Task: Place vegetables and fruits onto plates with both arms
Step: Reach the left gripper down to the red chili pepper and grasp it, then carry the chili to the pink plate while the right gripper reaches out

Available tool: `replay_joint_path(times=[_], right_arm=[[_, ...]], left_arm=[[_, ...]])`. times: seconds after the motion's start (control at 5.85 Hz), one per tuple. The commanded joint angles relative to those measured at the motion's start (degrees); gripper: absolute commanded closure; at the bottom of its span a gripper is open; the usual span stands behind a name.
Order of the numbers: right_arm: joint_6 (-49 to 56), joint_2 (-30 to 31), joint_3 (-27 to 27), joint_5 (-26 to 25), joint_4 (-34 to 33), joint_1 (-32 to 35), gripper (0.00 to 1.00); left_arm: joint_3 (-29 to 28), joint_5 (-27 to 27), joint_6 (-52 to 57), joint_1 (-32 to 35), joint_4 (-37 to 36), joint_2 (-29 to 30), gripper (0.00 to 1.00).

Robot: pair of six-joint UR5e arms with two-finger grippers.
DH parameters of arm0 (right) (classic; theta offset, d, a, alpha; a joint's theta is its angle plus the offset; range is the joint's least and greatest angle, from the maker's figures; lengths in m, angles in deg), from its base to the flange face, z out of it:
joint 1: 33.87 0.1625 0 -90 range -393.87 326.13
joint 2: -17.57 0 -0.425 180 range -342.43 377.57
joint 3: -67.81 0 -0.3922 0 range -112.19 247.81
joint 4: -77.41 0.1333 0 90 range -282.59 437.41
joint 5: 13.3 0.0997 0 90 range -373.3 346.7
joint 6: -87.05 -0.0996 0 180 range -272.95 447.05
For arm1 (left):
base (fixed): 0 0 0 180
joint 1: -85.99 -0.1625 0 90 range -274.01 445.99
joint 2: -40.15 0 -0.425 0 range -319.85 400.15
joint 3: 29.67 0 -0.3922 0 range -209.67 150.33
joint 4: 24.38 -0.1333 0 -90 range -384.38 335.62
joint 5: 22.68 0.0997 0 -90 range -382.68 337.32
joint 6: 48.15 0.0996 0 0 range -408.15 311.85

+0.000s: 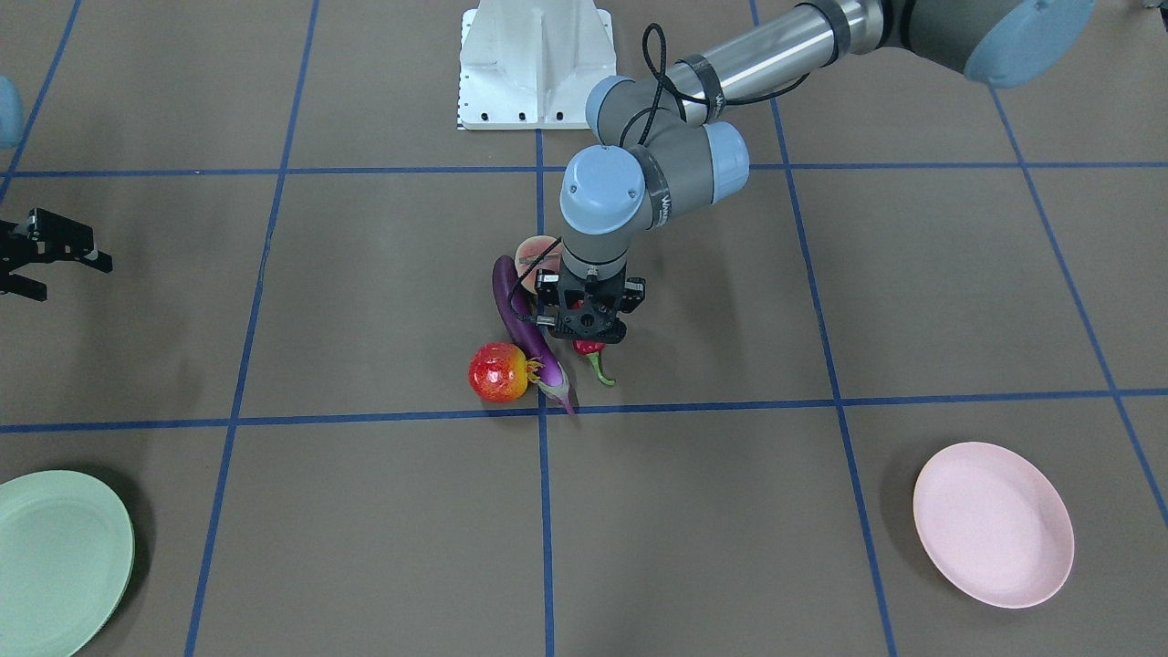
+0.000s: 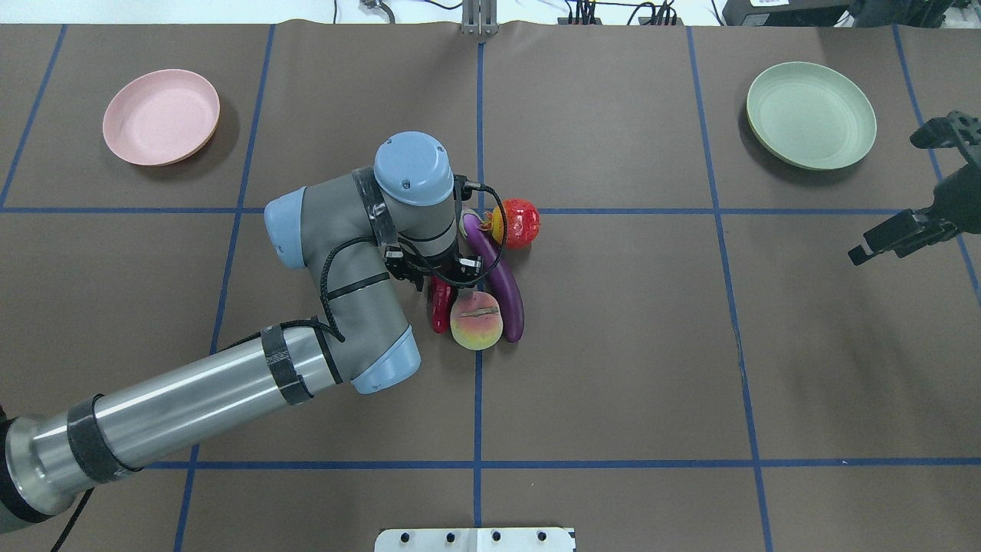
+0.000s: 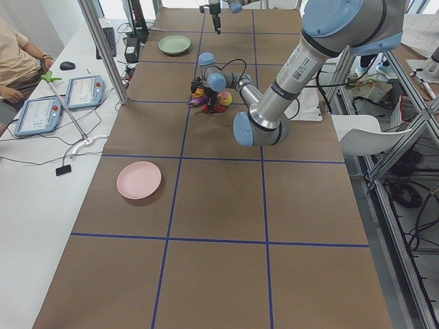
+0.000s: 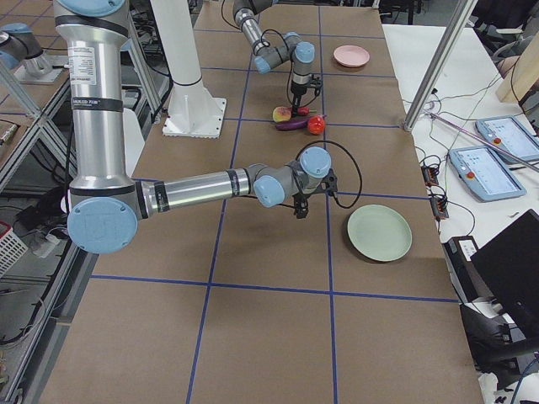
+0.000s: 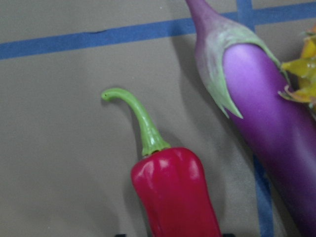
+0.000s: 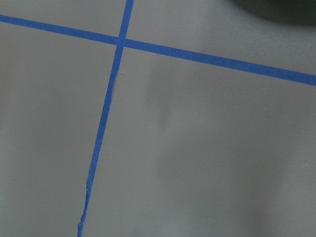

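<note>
I should use my left gripper to set the chili pepper free on the empty pink plate point(image 1: 994, 504), at a spot that is close to the middle of the plate.
The eggplant point(image 1: 525, 328), the chili pepper point(image 1: 593, 351), the crowned red-and-yellow fruit point(image 1: 497, 371) and the peach point(image 1: 534, 251) lie bunched together at the table's middle. My left gripper point(image 1: 589, 339) points straight down on the chili pepper point(image 2: 440, 307) and seems shut on it; in the left wrist view dark fingertip slivers touch both sides of the chili pepper point(image 5: 175, 197), next to the eggplant point(image 5: 266, 123). The chili still rests on the table. My right gripper point(image 1: 73, 278) is open and empty, hovering near the mint green plate point(image 2: 811, 115). The pink plate point(image 2: 161, 116) is empty.
The white robot base point(image 1: 534, 64) stands at the table's robot side. Blue tape lines point(image 6: 101, 133) grid the brown table cover. The left arm's elbow point(image 2: 345, 307) hangs over the table beside the pile.
</note>
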Motion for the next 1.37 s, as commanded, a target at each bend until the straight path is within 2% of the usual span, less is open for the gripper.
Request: replay_joint_path(times=[0.0,0.17,0.34,0.51,0.68,0.86,1.03,1.2], right_arm=[[0.0,-0.2,-0.1,-0.2,0.0,-0.3,0.0],[-1.0,-1.6,0.0,-0.2,0.0,-0.4,0.0],[-10.5,-5.1,0.9,-0.2,0.2,-1.4,0.0],[-16.1,-7.6,1.8,-3.2,0.1,-4.7,0.0],[-30.2,-14.5,1.3,-12.5,0.1,-14.5,0.0],[-44.5,-20.8,1.9,-19.3,0.1,-22.4,0.0],[-54.0,-24.8,2.0,-26.3,0.0,-28.9,0.0],[-56.3,-25.4,3.0,-29.6,-0.1,-31.4,0.0]], left_arm=[[0.4,-0.2,-0.7,0.7,1.3,0.0,1.0],[4.3,-2.1,-0.8,4.7,0.2,-0.6,1.0],[5.8,-9.8,0.6,12.5,1.0,-4.8,1.0],[6.8,-11.2,4.9,17.8,1.0,-9.6,1.0],[5.2,-10.7,11.5,22.8,1.3,-13.3,1.0],[-0.5,-10.9,18.6,26.9,1.3,-14.3,1.0],[-7.3,-10.9,18.3,30.7,3.2,-13.6,1.0],[-14.9,-10.7,14.6,33.3,7.3,-11.9,1.0]])
